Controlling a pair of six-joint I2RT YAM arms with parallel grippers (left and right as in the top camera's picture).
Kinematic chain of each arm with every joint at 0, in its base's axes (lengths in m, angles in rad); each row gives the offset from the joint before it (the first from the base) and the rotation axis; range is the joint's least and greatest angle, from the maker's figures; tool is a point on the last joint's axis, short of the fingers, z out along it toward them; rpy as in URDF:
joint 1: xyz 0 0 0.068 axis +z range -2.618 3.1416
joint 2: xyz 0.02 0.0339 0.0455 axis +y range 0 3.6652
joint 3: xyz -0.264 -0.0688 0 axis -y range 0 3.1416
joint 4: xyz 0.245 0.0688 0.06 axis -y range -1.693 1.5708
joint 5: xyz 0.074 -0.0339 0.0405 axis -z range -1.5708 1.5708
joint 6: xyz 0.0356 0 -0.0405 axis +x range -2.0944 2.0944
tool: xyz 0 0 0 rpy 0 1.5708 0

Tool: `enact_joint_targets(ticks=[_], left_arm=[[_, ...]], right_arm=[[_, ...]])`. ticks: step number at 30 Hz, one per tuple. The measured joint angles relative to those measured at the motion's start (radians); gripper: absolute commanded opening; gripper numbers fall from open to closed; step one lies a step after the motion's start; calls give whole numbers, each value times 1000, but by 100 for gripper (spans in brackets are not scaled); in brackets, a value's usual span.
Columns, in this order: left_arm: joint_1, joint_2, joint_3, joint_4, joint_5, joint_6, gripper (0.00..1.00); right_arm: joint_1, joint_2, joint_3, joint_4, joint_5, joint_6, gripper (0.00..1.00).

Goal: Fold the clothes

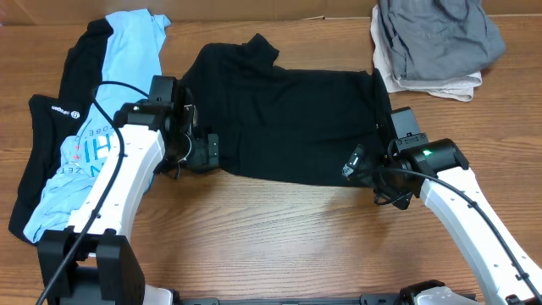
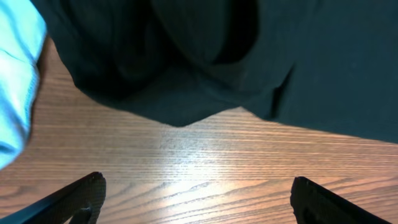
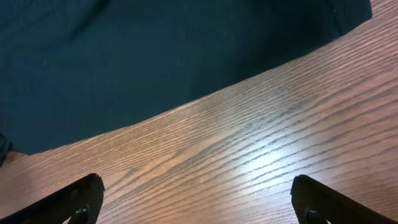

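My left gripper should close on the black shirt's near edge [image 1: 208, 168] [image 2: 198, 111], at the end beside the light-blue tee.
A plain black shirt [image 1: 288, 119] lies spread across the middle of the table. At its lower left edge my left gripper [image 1: 199, 151] stands open. In the left wrist view its fingers [image 2: 74, 199] straddle bare wood just short of the shirt's hem [image 2: 217, 56]. My right gripper [image 1: 364, 169] is open at the shirt's lower right edge. The right wrist view shows only wood between its fingertips [image 3: 323, 199], with the black cloth [image 3: 155, 56] lying ahead. Neither gripper holds anything.
A light-blue printed tee [image 1: 110, 110] lies at the left on top of a black garment with a white logo [image 1: 51, 127]. The tee's edge [image 2: 15, 81] shows in the left wrist view. A grey and beige pile of cloth [image 1: 432, 42] sits at the back right.
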Motion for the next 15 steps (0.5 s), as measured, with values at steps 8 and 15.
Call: enact_joint_targets(ticks=[8,15], left_arm=[[0,-1,-107,112,0,-6,88],[0,-1,-138,169,0,-23,82]], right_arm=[[-27,0,-1,5,31,-1,100],[-48,0,-1,8,52,-1,100]])
